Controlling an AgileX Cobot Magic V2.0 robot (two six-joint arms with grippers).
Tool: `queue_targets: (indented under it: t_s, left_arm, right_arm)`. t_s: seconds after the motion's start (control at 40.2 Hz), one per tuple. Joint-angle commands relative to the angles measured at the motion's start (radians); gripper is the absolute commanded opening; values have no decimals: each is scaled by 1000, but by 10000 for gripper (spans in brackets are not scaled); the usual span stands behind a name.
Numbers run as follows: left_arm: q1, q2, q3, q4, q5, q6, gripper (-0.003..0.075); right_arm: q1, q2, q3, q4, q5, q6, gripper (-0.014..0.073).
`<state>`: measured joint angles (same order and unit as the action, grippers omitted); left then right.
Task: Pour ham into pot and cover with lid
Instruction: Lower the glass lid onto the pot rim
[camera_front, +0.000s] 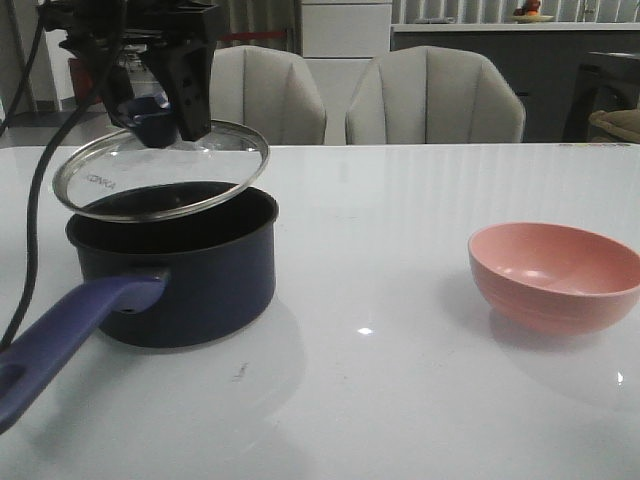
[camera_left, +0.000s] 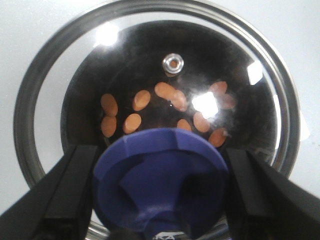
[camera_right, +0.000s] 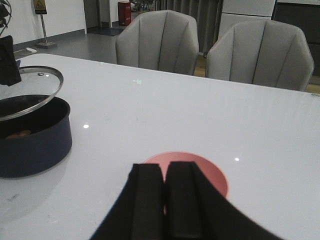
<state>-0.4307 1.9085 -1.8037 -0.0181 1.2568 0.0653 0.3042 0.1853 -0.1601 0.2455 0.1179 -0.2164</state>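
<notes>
The glass lid, now tilted just above the pot's rim, will be released by my left gripper flat on the dark navy pot's rim (camera_front: 174, 211) (camera_left: 169, 127), covering the ham slices.
The dark navy pot (camera_front: 190, 275) stands at the left of the table, its purple-blue handle (camera_front: 70, 335) pointing toward the front. My left gripper (camera_front: 160, 115) is shut on the blue knob (camera_left: 160, 182) of the glass lid (camera_front: 165, 170), holding it tilted just above the pot's rim. Through the glass, several orange-pink ham slices (camera_left: 141, 100) lie on the pot's black bottom. The pot (camera_right: 32, 137) and lid (camera_right: 30, 92) also show in the right wrist view. My right gripper (camera_right: 165, 172) is shut and empty, on the near side of the pink bowl (camera_right: 217, 177); it is out of the front view.
The empty salmon-pink bowl (camera_front: 555, 275) stands at the right of the white table (camera_front: 400, 220). Two grey chairs (camera_front: 435, 100) stand behind the far edge. A black cable (camera_front: 35, 200) hangs at the left beside the pot.
</notes>
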Motion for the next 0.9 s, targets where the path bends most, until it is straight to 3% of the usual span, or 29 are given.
queue_targets:
  t_s: [0.0,0.871]
  left_arm:
    - [-7,-33,-26,-15,14,9,329]
    - [-7,33,-26,-28,14,11,335]
  right_arm:
    - [2,7,-27,1,-77,-7,146]
    - [2,7,-27,1,-77,-7,146]
